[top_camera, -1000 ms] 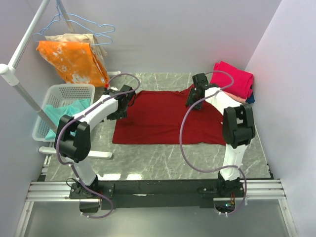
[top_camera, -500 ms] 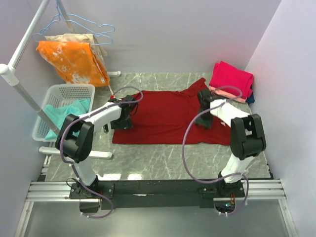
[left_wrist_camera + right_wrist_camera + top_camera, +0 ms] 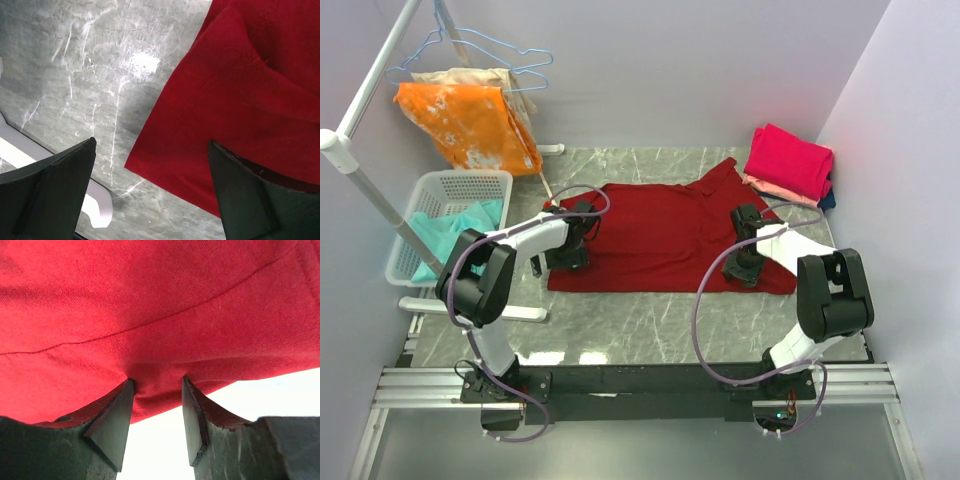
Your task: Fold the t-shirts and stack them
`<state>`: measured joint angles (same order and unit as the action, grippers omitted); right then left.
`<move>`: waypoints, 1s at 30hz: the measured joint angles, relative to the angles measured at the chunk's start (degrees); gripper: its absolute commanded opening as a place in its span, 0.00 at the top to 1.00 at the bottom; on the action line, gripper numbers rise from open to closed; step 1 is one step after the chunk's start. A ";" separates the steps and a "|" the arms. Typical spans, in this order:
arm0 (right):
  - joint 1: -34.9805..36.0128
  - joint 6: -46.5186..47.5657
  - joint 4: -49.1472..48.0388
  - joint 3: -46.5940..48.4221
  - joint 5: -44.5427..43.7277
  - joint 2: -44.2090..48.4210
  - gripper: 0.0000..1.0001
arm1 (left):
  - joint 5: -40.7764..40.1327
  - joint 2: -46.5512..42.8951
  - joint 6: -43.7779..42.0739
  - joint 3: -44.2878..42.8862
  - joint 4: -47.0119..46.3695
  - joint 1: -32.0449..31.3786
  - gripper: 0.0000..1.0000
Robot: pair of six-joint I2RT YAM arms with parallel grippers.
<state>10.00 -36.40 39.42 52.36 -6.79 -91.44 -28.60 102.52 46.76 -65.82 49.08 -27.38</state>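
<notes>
I should next keep my left gripper open, press it on the near corner of the dark red t-shirt, on the white basket's side, and drag the cloth toward my base.
A dark red t-shirt (image 3: 650, 235) lies spread flat on the marble table. My left gripper (image 3: 566, 256) hovers at its near-left corner. In the left wrist view (image 3: 151, 142) its jaws stand wide open and empty, over the corner of the shirt (image 3: 240, 90). My right gripper (image 3: 741, 268) is at the shirt's near hem on the right. In the right wrist view (image 3: 158, 381) its jaws are partly open, their tips pressed on the red cloth (image 3: 150, 300), with a puckered bit of hem between them. Folded shirts stack at the back right: bright pink (image 3: 790, 160) over peach (image 3: 775, 188) and dark blue (image 3: 828, 200).
A white basket (image 3: 450, 185) at the left holds a teal shirt (image 3: 450, 232). A clothes rack (image 3: 360, 190) stands over it with an orange cloth (image 3: 470, 120) on hangers. Its white foot (image 3: 470, 308) lies on the table near my left gripper and shows in the left wrist view (image 3: 97, 212).
Both grippers have moved from the shirt's far side toward its near edge and come down. The shirt's far right sleeve now lies flat on the table.
</notes>
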 measured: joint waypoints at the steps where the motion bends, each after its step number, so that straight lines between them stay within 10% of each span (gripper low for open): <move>1: -0.09 0.00 -0.28 -0.31 0.24 -0.50 0.50 | -0.31 0.02 0.28 0.04 0.04 -0.13 0.01; 17: -0.28 0.00 -0.61 -0.83 1.27 -0.39 0.50 | -9.62 0.24 5.31 1.77 6.58 -3.78 0.01; 30: -0.28 -0.87 0.52 -9.29 2.49 8.61 0.50 | 2.78 -9.40 12.00 11.02 8.46 -4.07 0.01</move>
<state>9.72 -37.28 39.94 43.07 -4.29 -82.83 -25.82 93.12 58.76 -54.81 57.54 -31.44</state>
